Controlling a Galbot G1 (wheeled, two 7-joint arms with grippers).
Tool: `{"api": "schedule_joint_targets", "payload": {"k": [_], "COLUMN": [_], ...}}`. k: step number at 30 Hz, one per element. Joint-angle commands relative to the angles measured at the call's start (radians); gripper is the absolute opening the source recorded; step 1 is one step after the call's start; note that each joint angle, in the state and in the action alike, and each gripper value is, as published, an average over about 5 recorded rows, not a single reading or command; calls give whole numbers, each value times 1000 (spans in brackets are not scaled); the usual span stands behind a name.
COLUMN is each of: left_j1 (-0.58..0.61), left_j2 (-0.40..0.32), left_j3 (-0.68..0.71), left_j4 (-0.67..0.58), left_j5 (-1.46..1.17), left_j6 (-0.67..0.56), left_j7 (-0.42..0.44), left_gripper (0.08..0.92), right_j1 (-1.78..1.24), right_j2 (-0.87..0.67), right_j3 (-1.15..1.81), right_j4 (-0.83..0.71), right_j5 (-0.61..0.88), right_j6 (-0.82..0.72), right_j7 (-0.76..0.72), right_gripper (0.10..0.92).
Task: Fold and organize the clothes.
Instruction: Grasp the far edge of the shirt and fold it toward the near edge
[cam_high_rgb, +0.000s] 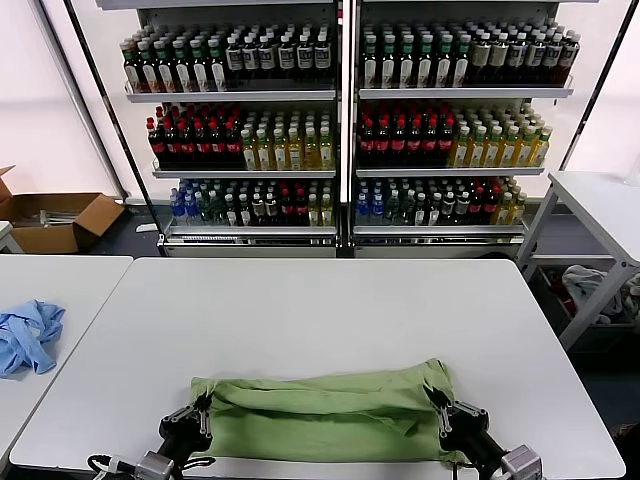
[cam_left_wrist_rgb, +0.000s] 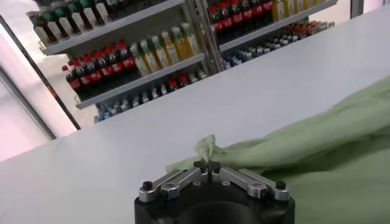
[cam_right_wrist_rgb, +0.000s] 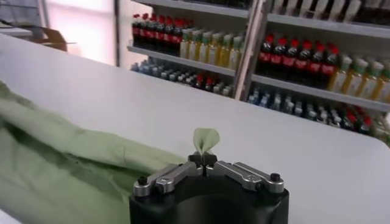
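My left gripper holds just a small light green T-shirt corner; it should open and grab the T-shirt's whole end (cam_high_rgb: 220, 413) before lifting and pulling.
The clothes, a light green T-shirt (cam_high_rgb: 325, 415), lie folded into a long band across the near edge of the white table (cam_high_rgb: 330, 310); no print shows. My left gripper (cam_high_rgb: 203, 410) is shut on the band's left end, and a pinch of green cloth (cam_left_wrist_rgb: 206, 148) pokes up between its closed tips (cam_left_wrist_rgb: 207, 164). At the band's right end my right gripper (cam_high_rgb: 438, 403) is likewise shut on the fabric, with a small green tuft (cam_right_wrist_rgb: 205, 140) standing above its tips (cam_right_wrist_rgb: 202, 159). The T-shirt (cam_right_wrist_rgb: 55, 158) stretches between both grippers.
A light blue garment (cam_high_rgb: 28, 335) lies on the neighbouring table at the left. Shelves of bottles (cam_high_rgb: 340, 120) stand behind the table. A cardboard box (cam_high_rgb: 55, 220) sits on the floor at far left, and another table (cam_high_rgb: 600, 200) is at the right.
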Motion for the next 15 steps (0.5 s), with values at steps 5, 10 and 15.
{"api": "schedule_joint_targets", "payload": {"k": [5, 10, 15], "left_j1": [20, -4, -71], "left_j2": [5, 9, 11], "left_j3": [7, 16, 26], "left_j4": [4, 14, 53], "left_j5": [27, 26, 22], "left_j6": [20, 38, 21], "left_j7": [-10, -9, -7], "left_gripper": [83, 86, 183], "right_j1": [-13, 4, 36], "right_j2": [64, 83, 112], "right_j3": [-80, -96, -123], "right_j4": [-13, -12, -11], "right_j5": [1, 56, 105], "right_j6": [13, -12, -18], "right_j7": [301, 376, 454], "right_gripper": [106, 155, 301]}}
